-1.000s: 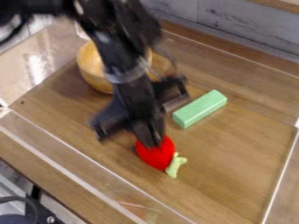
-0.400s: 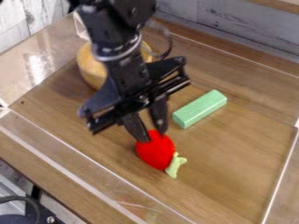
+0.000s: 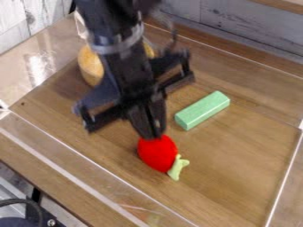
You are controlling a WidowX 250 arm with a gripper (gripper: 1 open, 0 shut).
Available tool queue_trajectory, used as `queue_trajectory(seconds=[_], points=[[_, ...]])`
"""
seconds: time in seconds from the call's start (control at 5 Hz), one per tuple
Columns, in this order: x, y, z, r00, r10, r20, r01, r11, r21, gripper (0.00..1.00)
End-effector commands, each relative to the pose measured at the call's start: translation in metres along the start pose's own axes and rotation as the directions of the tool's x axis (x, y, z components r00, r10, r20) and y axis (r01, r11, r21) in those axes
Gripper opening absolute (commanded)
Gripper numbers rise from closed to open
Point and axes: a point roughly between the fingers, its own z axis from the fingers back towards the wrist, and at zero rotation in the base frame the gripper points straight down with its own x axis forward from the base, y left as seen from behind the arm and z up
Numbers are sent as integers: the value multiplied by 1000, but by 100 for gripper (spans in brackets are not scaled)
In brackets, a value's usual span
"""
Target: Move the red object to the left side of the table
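Next, my gripper opens, lifts clear, turns and comes down by its pale green stem [image 3: 178, 168], as my shut fingertips only meet the red object's rounded back end.
The red object [image 3: 157, 152] lies on the brown wood-grain table [image 3: 66, 120], right of centre toward the front, with its pale green stem piece [image 3: 179, 167] pointing to the front right. My gripper [image 3: 153, 133] hangs straight over it, dark fingers drawn together and shut, their tips at the top of the red toy. Whether they pinch any of it I cannot tell. The toy rests on the table surface.
A wooden bowl [image 3: 85, 64] stands at the back left, partly hidden behind the arm. A light green rectangular block [image 3: 201, 111] lies right of the gripper. Low clear acrylic walls [image 3: 71, 182] edge the tabletop.
The gripper is still turned the same way above the red object and its fingers are shut. The red toy stays in the same spot.
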Motion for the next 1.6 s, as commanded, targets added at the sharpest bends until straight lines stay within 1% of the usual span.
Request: queue_trajectory(seconds=[0.0,0.2,0.4,0.6,0.8,1.0,1.2,1.4], points=[[12,-5,17,999,26,20,-25,999,-39,0],[13,-4,16,1000,5,14,-4,999,-40,0],[8,-4,9,1000,-6,1,6,1000,-30,100],[-4,-6,3,999,49,3,-49,999,-23,100],[-8,-6,-5,996,82,16,-82,996,-20,100],[-3,0,-21,990,139,39,-138,990,-11,100],[7,5,-20,982,178,68,-177,984,-18,0],[14,9,-17,975,208,84,-206,978,-26,0]])
